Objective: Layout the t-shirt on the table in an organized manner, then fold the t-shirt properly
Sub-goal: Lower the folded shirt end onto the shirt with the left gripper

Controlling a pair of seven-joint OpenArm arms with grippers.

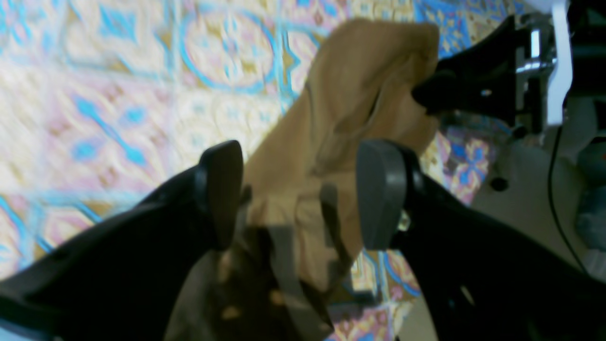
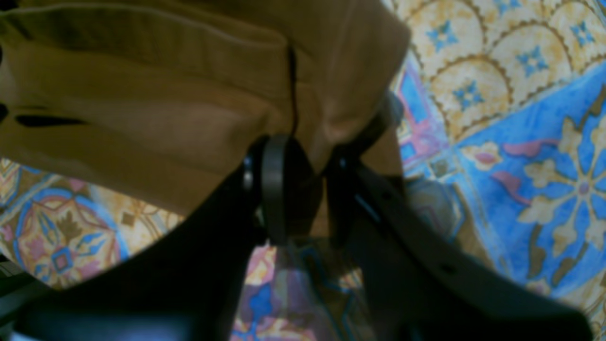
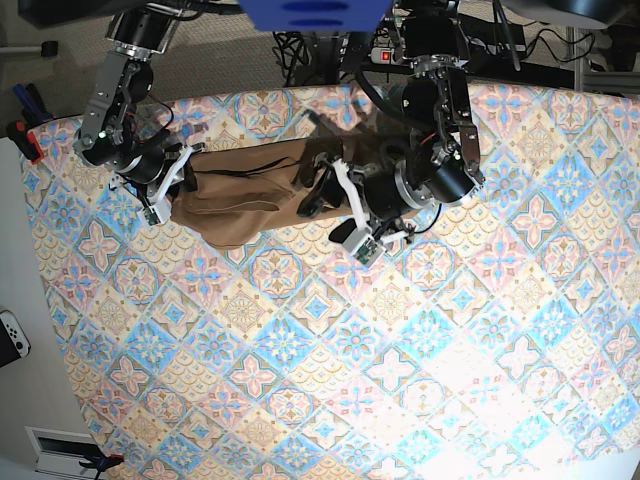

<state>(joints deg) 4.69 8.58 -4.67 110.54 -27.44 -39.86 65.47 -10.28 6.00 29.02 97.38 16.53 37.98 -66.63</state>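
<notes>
I need to close my left gripper empty above the tan-brown t-shirt, then press it down on the loose end (image 3: 420, 216), across from the t-shirt end that my right gripper holds.
The tan-brown t-shirt (image 3: 250, 190) lies bunched in a long band near the far edge of the table (image 3: 400, 350), stretched between my two arms. My right gripper (image 2: 307, 180) is shut on a fold of the t-shirt (image 2: 165, 94) at its left end in the base view (image 3: 185, 175). My left gripper (image 1: 303, 194) is open, its pads wide apart on either side of the t-shirt (image 1: 360, 80), at the shirt's other end in the base view (image 3: 322, 192). The right gripper (image 1: 440, 90) also shows in the left wrist view, holding the far end.
The patterned table (image 1: 118, 94) ends close behind the shirt, with bare floor (image 1: 521, 208) and a black cable (image 1: 551, 189) beyond. A red clamp (image 3: 30, 145) sits at the table's left edge. A white controller (image 3: 12, 335) lies on the floor at the left.
</notes>
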